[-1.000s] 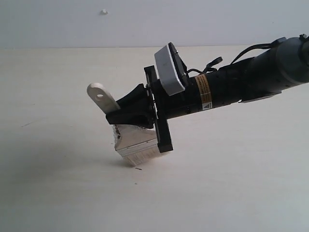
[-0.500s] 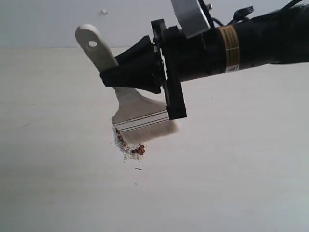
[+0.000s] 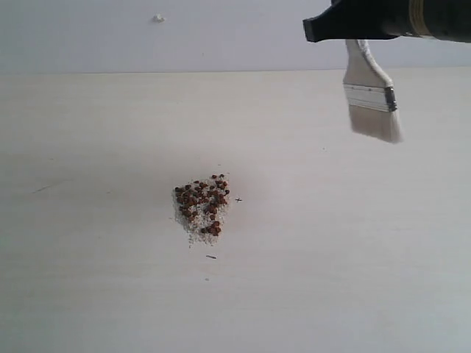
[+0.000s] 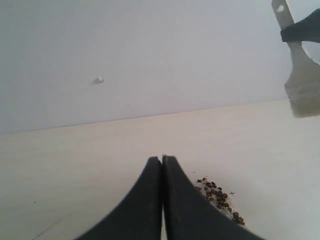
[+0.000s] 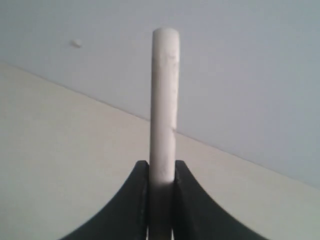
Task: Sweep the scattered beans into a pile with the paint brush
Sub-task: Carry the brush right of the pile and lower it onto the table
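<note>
The robot's right gripper will release the paint brush on the bare table [image 3: 316, 197] next to the bean pile, on the same side as that gripper.
The reddish-brown beans lie gathered in one compact pile [image 3: 202, 207] with pale crumbs on the table's middle; the pile [image 4: 219, 196] also shows just beside my left gripper's black fingers. My left gripper [image 4: 162, 159] is shut and empty, high over the table. My right gripper [image 5: 162, 164] is shut on the paint brush handle [image 5: 164, 100], seen edge-on. In the exterior view the right gripper [image 3: 313, 29] sits at the top right, and the paint brush [image 3: 372, 95] hangs from it, bristles down, in the air well above and right of the pile.
A pale table [image 3: 88, 279] meets a plain wall with a small white nub [image 3: 158, 18]. A tiny dark fleck [image 3: 211, 257] lies just in front of the pile.
The right arm lifted the brush off the table and swung it up and to the right, uncovering the pile it had been over.
</note>
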You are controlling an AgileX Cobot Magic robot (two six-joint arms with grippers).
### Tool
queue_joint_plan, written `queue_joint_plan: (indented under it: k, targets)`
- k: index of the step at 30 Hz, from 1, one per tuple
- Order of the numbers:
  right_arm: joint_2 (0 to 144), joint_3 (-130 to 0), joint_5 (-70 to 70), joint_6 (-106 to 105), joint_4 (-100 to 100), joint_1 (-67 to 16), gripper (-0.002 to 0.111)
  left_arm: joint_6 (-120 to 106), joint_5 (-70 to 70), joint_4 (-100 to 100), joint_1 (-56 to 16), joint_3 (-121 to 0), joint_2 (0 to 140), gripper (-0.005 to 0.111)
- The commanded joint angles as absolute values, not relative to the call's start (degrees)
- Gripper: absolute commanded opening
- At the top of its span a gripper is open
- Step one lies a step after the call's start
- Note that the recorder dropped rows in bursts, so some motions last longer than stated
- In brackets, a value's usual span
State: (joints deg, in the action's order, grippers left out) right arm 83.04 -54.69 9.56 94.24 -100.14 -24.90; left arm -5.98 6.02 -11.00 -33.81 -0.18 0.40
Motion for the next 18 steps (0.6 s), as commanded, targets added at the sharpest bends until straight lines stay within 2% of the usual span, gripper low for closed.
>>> queue_joint_plan:
  k: [1, 4, 7, 9, 10, 13, 18]
  targets:
    - [86.92, -53.79, 26.42, 88.56, -94.49, -24.63, 0.000, -5.73, 5.94, -10.86, -33.75, 0.00, 0.00, 0.000]
    - [90.39, -54.00, 35.36, 79.76, -90.16, -23.90, 0.000, -5.73, 5.94, -10.86, -33.75, 0.00, 0.00, 0.000]
    - [94.37, -56.73, 32.11, 71.76, -79.44, -21.11, 0.000, -5.73, 5.94, -10.86, -33.75, 0.00, 0.00, 0.000]
    - [97.44, -59.43, 28.26, 54.91, -63.40, -20.17, 0.000, -5.73, 5.94, -10.86, -33.75, 0.00, 0.00, 0.000]
    - [99.93, -62.15, 28.56, 39.56, -48.54, -20.17, 0.000, -5.73, 5.94, -10.86, -33.75, 0.00, 0.00, 0.000]
    - [104.42, -70.56, 37.14, 12.96, -21.10, -20.17, 0.000, -5.73, 5.94, -10.86, -33.75, 0.00, 0.00, 0.000]
    - [108.03, -81.36, 47.12, 9.72, -16.41, -20.17, 0.000, -5.73, 5.94, -10.86, -33.75, 0.00, 0.00, 0.000]
